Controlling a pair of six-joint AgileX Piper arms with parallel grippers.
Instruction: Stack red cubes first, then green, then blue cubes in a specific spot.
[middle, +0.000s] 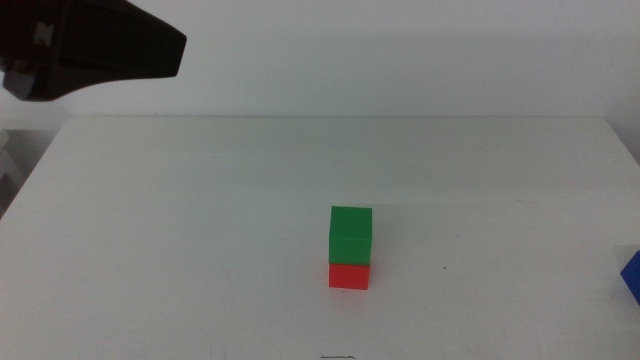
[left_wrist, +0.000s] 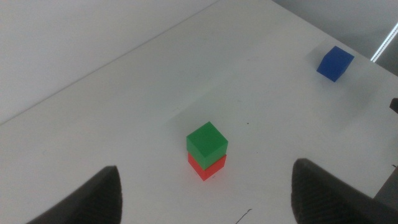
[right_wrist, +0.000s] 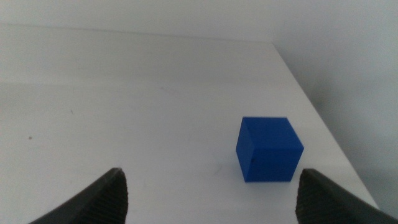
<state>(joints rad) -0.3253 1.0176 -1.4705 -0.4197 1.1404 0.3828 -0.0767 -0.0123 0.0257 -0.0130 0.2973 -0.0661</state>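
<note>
Next, my right gripper closes on the opposite sides (middle: 632, 274) (right_wrist: 270, 148) of the blue cube, because the green cube sits on the red cube and blue is next.
A green cube (middle: 351, 235) sits squarely on a red cube (middle: 349, 275) near the middle of the white table; the same stack shows in the left wrist view as green cube (left_wrist: 206, 140) over red cube (left_wrist: 208, 166). The blue cube (middle: 632, 277) lies alone at the table's right edge, half cut off, and appears as blue cube (left_wrist: 334, 63) and blue cube (right_wrist: 268, 149). My left gripper (left_wrist: 205, 193) hangs open high above the stack, its arm (middle: 90, 48) at the upper left. My right gripper (right_wrist: 211, 196) is open, low, a short way before the blue cube.
The white table (middle: 200, 230) carries nothing else. Its right edge (right_wrist: 317, 106) runs close beside the blue cube. A pale wall rises behind the far edge.
</note>
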